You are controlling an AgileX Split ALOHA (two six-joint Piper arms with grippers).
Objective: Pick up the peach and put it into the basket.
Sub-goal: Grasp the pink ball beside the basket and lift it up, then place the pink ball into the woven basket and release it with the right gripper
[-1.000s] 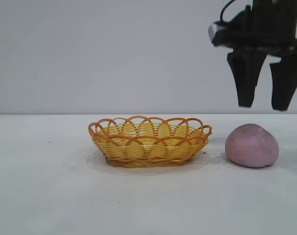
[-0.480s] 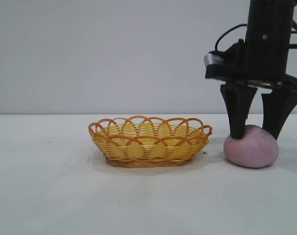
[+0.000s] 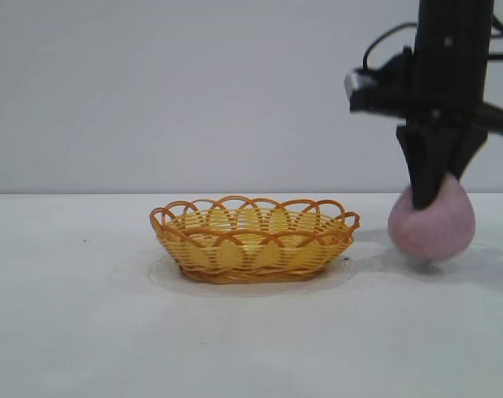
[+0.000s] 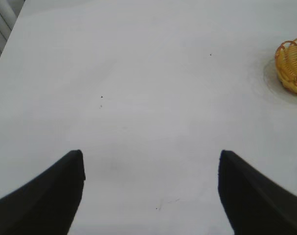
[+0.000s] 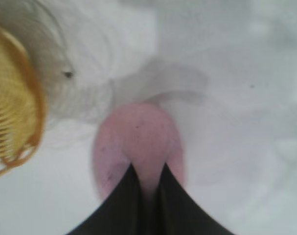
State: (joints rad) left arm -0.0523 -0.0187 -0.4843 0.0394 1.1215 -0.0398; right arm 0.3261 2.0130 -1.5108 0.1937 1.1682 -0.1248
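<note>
I should release the peach from my right gripper in the middle of the basket (image 3: 261,224), inside its looped rim.
The peach (image 3: 432,225), a dusty pink lump, hangs just above the white table to the right of the basket (image 3: 251,253), squeezed into a taller shape. My right gripper (image 3: 431,197) comes straight down onto its top and is shut on it. In the right wrist view the two black fingers pinch a ridge of the peach (image 5: 138,132) at my right gripper (image 5: 148,169), with the basket (image 5: 13,98) off to one side. My left gripper (image 4: 150,156) stands open over bare table, far from the basket (image 4: 291,63), with nothing between its fingers.
The white table (image 3: 110,332) stretches in front of and to the left of the basket. A pale wall stands behind. The peach's shadow lies on the table beneath it.
The right gripper came down from above the peach, straddled it, then shut on its top. The peach now hangs slightly above the table, pinched narrower. The left arm has not moved.
</note>
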